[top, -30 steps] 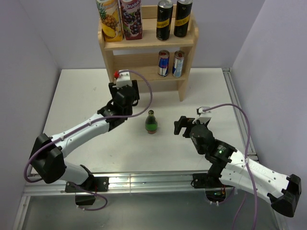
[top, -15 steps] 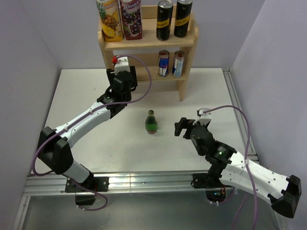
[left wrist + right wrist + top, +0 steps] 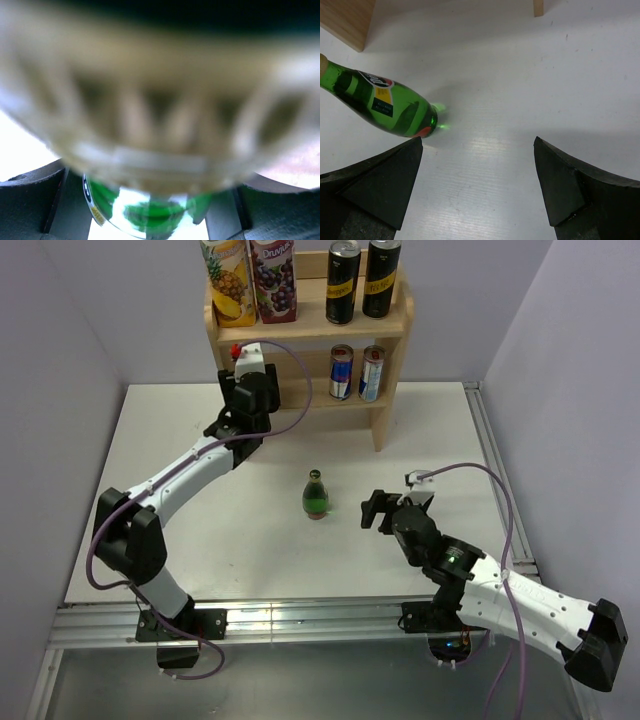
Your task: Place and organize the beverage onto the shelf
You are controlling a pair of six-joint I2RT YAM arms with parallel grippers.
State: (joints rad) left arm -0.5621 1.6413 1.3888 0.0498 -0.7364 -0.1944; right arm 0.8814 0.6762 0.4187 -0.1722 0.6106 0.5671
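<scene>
My left gripper's wrist has the bottle's gold collar leaning close to it, so next I open, back away and take the bottle's body (image 3: 150,215) to set it upright.
The wooden shelf (image 3: 392,328) stands at the table's far edge. My left gripper (image 3: 250,380) reaches into the left side of its lower tier. In the left wrist view that gripper (image 3: 150,210) is shut on a green glass bottle (image 3: 145,212), with its blurred gold cap (image 3: 150,100) very close to the camera. The gripper hides this bottle in the top view. A second green bottle (image 3: 316,496) stands upright mid-table. My right gripper (image 3: 376,508) hovers just right of it, open and empty. In the right wrist view the gripper (image 3: 477,180) has that bottle (image 3: 385,107) beyond its left finger.
Two juice cartons (image 3: 250,278) and two tall black cans (image 3: 362,278) fill the shelf's top tier. Two blue-and-silver cans (image 3: 356,372) stand on the right of the lower tier. Grey walls enclose the table on three sides.
My left arm has stretched away from me, carrying its bottle from the table toward the shelf's lower tier. The right gripper has drifted slightly toward me and left.
</scene>
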